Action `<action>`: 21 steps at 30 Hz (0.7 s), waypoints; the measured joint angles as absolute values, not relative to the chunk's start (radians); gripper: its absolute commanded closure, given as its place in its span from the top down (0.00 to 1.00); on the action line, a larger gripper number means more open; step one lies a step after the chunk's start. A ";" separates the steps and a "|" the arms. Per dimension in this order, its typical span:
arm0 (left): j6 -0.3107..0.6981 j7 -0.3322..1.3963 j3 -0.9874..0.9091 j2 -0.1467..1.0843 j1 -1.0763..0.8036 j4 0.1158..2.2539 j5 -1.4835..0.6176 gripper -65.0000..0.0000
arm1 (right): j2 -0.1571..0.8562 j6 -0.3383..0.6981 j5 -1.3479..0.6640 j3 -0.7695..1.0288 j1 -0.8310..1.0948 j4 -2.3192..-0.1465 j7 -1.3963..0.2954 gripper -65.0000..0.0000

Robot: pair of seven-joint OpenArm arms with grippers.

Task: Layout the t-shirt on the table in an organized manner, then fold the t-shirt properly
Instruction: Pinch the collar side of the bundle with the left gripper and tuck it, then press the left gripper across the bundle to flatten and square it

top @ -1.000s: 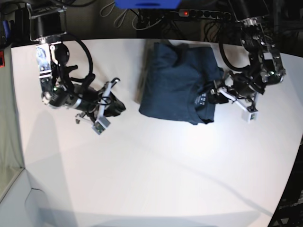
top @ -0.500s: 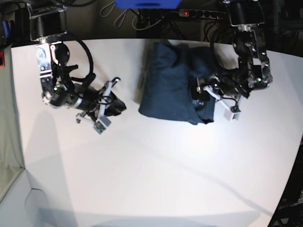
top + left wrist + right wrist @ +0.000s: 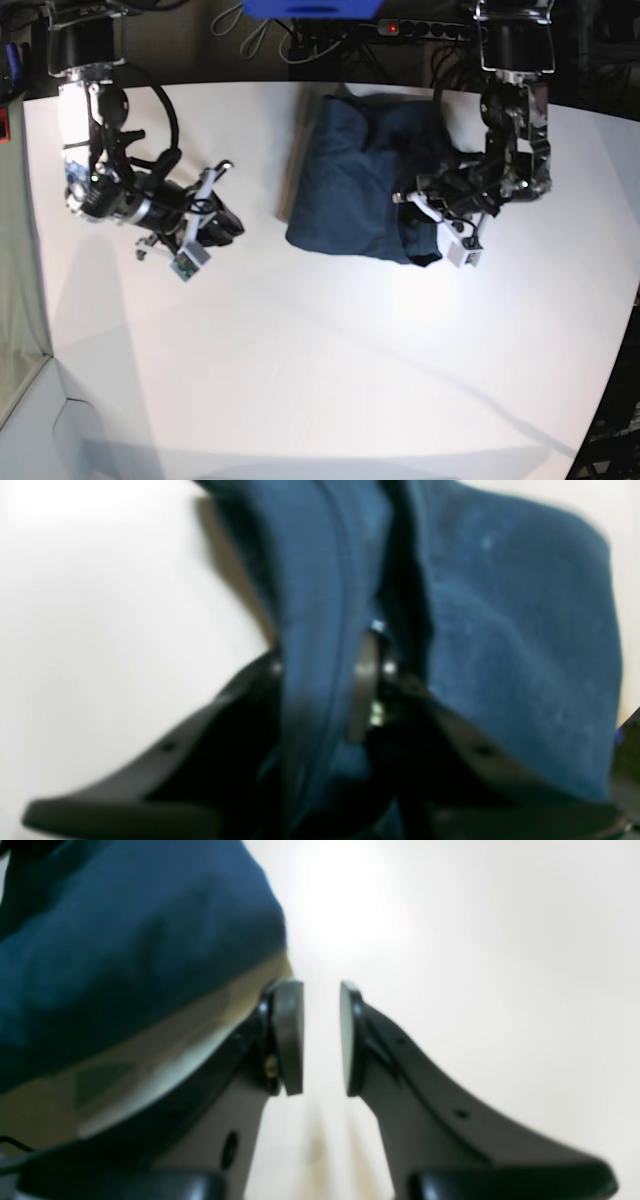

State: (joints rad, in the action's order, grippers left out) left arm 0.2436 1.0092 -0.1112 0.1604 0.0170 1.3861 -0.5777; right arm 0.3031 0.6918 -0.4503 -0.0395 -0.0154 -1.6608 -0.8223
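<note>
The robot's left gripper should release the dark navy t-shirt around the middle (image 3: 277, 243) of the table, closer to where the right gripper is now. The t-shirt now lies bunched at the back middle.
The dark navy t-shirt (image 3: 350, 180) lies bunched in a rough rectangle at the back middle of the white table (image 3: 330, 360). My left gripper (image 3: 410, 205) sits at the shirt's right edge. In the left wrist view it (image 3: 320, 667) is shut on a raised fold of the t-shirt (image 3: 500, 630). My right gripper (image 3: 236, 224) hovers over bare table left of the shirt, apart from it. In the right wrist view it (image 3: 321, 1037) stands narrowly open with nothing between its pads, and the t-shirt (image 3: 125, 940) lies off to the upper left.
A power strip (image 3: 430, 30) with a red light, cables and a blue object (image 3: 310, 8) lie just behind the table's far edge. The table's edge curves away at the right (image 3: 615, 360). The left edge (image 3: 35, 300) drops to a lower surface.
My left gripper moved in onto the shirt's right edge and closed on a fold. The shirt shifted slightly left. My right arm drifted a little to the left.
</note>
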 measured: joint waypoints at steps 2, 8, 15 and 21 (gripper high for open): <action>0.244 0.993 -0.062 0.191 0.023 1.388 -0.583 0.00 | 0.305 0.692 -0.446 0.020 -0.002 -1.668 -0.842 0.17; 0.244 0.951 0.189 0.307 0.118 1.369 -0.571 0.00 | 0.336 0.692 -0.445 0.234 0.079 -1.724 -0.844 0.17; 0.244 0.804 0.543 0.318 0.348 1.242 -0.427 0.00 | 0.324 0.692 -0.451 0.466 0.199 -1.777 -0.843 0.17; 0.229 0.623 0.855 0.228 0.534 1.093 -0.219 0.00 | 0.317 0.692 -0.451 0.628 0.296 -1.780 -0.845 0.17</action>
State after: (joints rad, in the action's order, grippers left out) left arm 0.2291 0.6231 0.8555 0.2283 0.5339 1.0931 -0.2192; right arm 0.3168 0.6918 -0.4507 0.6281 0.2958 -1.7802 -0.8452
